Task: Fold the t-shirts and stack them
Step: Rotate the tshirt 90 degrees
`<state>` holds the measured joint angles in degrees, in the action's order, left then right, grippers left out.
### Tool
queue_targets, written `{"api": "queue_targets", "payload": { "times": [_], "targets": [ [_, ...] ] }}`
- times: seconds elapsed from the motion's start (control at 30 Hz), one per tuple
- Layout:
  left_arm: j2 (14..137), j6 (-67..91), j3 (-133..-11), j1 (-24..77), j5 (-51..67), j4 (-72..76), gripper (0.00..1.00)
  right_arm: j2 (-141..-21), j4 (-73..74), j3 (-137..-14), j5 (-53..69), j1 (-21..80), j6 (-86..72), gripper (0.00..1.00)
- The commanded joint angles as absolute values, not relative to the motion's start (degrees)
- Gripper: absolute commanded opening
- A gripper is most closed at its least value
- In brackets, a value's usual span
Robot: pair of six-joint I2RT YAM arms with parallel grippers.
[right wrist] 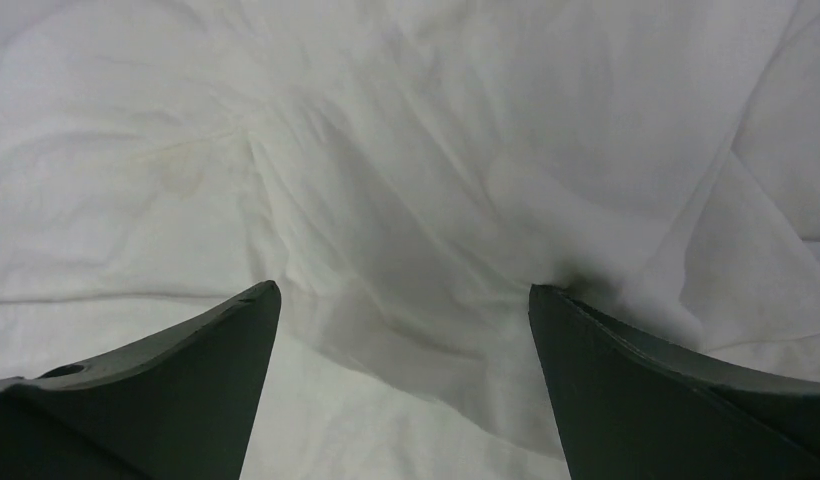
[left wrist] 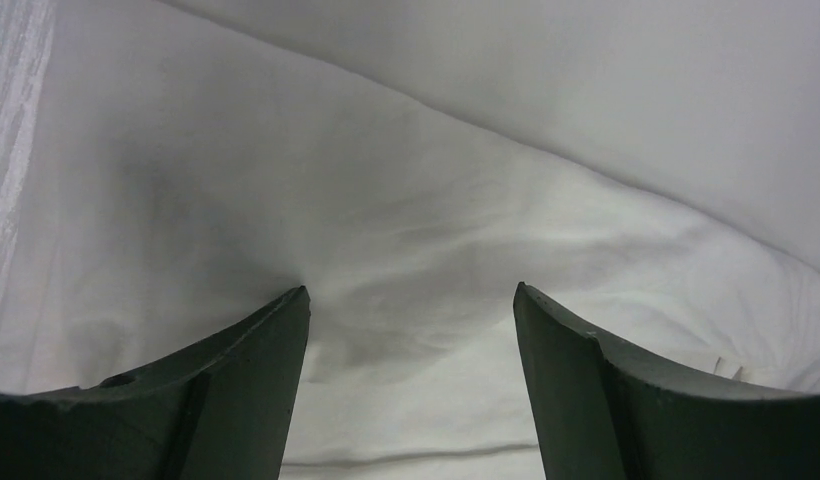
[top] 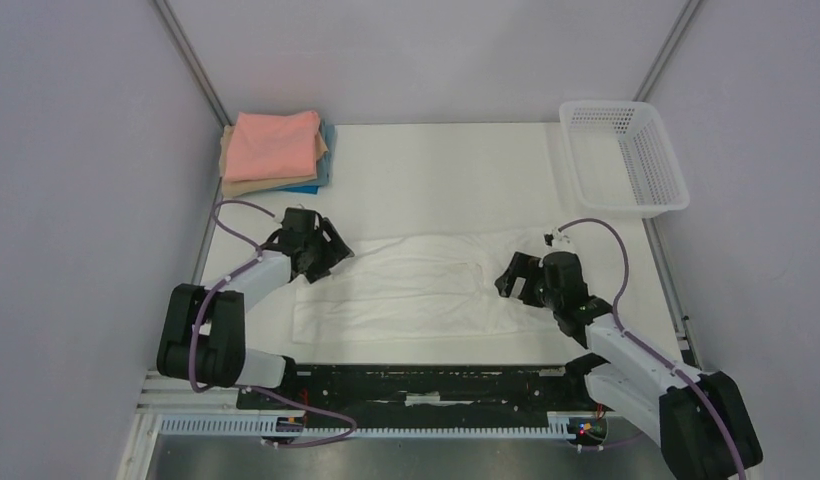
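Note:
Once the white t-shirt is turned, I next close my right gripper on its near-side corner [top: 296, 340], at my left gripper's end.
A thin, wrinkly white t-shirt [top: 406, 285] lies partly folded in a long band across the middle of the table. My left gripper [top: 326, 262] is open at its left end, fingertips just above the cloth [left wrist: 426, 240]. My right gripper [top: 508, 280] is open at its right end, jaws apart over creased white cloth [right wrist: 406, 200]. A stack of folded t-shirts sits at the far left: salmon-pink [top: 274, 144] on top, tan [top: 248, 186] and blue [top: 324, 160] beneath.
A white plastic mesh basket [top: 622, 158] stands at the far right corner. The table is white with metal frame posts at its back corners. A black rail [top: 426, 382] runs along the near edge between the arm bases.

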<state>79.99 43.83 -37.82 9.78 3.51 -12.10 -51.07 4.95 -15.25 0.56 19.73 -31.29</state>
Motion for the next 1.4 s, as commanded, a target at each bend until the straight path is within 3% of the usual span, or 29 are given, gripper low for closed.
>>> {"api": "queue_targets", "payload": {
  "times": [0.0,0.23,0.43,0.63,0.8,1.13,1.23,1.37],
  "targets": [
    [80.5,42.7,-35.3,10.4,3.7,-9.2,0.81,-61.1,-6.9,-15.5,-5.1,18.9,-36.5,0.98],
    [77.0,50.5,-29.8,18.1,1.9,-7.9,0.81,-83.5,-17.7,-30.0,-5.2,16.3,-38.1,0.98],
    [69.7,60.2,-26.1,28.5,-5.4,-5.8,0.81,-107.9,-16.3,-57.4,-1.7,15.2,-31.0,0.98],
    [59.8,70.3,-21.1,36.0,-10.4,-6.6,0.80,-126.1,-15.2,-80.3,6.9,14.2,-28.7,0.98],
    [60.2,71.3,-20.3,42.5,-13.2,-4.9,0.81,-138.0,-27.7,-87.4,18.6,15.2,-39.3,0.98],
    [67.6,71.3,-26.5,54.9,-13.2,-6.9,0.80,-149.3,-17.9,-109.7,13.8,16.4,-34.9,0.98],
    [65.0,70.9,-30.5,59.1,-19.8,-15.7,0.80,-148.8,-14.5,-113.4,14.9,16.8,-31.7,0.98],
    [61.1,68.2,-32.2,62.4,-22.3,-16.6,0.80,-142.2,-12.0,-113.1,14.2,17.8,-24.4,0.98]
  ]
}}
